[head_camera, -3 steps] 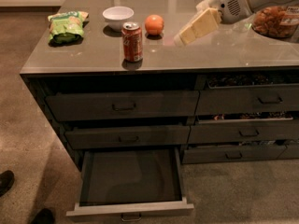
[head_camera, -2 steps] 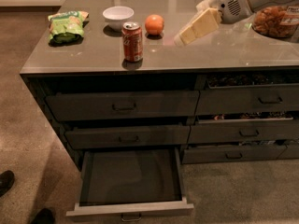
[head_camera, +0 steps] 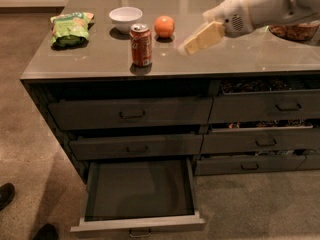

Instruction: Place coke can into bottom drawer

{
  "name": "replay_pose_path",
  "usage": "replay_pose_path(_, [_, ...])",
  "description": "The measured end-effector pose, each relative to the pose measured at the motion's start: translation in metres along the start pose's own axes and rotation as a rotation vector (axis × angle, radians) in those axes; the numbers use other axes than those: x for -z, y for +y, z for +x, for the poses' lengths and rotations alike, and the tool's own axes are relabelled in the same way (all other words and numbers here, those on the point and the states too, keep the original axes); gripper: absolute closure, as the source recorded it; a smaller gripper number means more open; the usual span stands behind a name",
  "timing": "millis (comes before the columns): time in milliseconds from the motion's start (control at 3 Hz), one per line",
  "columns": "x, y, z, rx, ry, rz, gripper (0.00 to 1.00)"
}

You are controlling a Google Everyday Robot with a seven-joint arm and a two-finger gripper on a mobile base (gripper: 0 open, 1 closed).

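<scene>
The coke can's upper half [head_camera: 141,38] sits just below its silver top. My gripper should move there next and close on it.
The coke can [head_camera: 141,45] stands upright on the grey countertop [head_camera: 100,59] near its front edge, red-orange with a silver top. The bottom drawer [head_camera: 138,190] of the left stack is pulled wide open below it, its dark inside bare. The gripper [head_camera: 196,42] hangs above the counter to the right of the can, its cream fingers pointing down-left towards it, about a hand's width away and holding nothing. The white arm reaches in from the upper right.
A round orange fruit [head_camera: 164,26] and a white bowl [head_camera: 125,18] sit behind the can. A green chip bag [head_camera: 69,28] lies at the left. A clear jar of brown snacks [head_camera: 295,31] sits at the far right. Shoes [head_camera: 6,194] show on the floor lower left.
The gripper has shifted slightly left, towards the can. The can and drawer have not moved.
</scene>
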State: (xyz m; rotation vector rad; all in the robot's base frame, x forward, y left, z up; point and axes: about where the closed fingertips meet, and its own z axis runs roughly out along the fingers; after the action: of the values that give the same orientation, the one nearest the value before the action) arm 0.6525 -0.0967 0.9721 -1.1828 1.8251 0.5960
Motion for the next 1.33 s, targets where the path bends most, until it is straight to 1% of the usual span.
replay_pose_path(333, [-0.048,-0.036,-0.007,0.016,-0.142,0.059,0.0])
replay_pose_path(667, [-0.074,-0.046,-0.027,0.044,-0.212,0.068,0.0])
replay_pose_path(1000, [-0.102,-0.044,-0.037,0.063,-0.226,0.027,0.0])
replay_pose_path(1333, [-0.126,-0.036,-0.036,0.078,-0.204,-0.051,0.0])
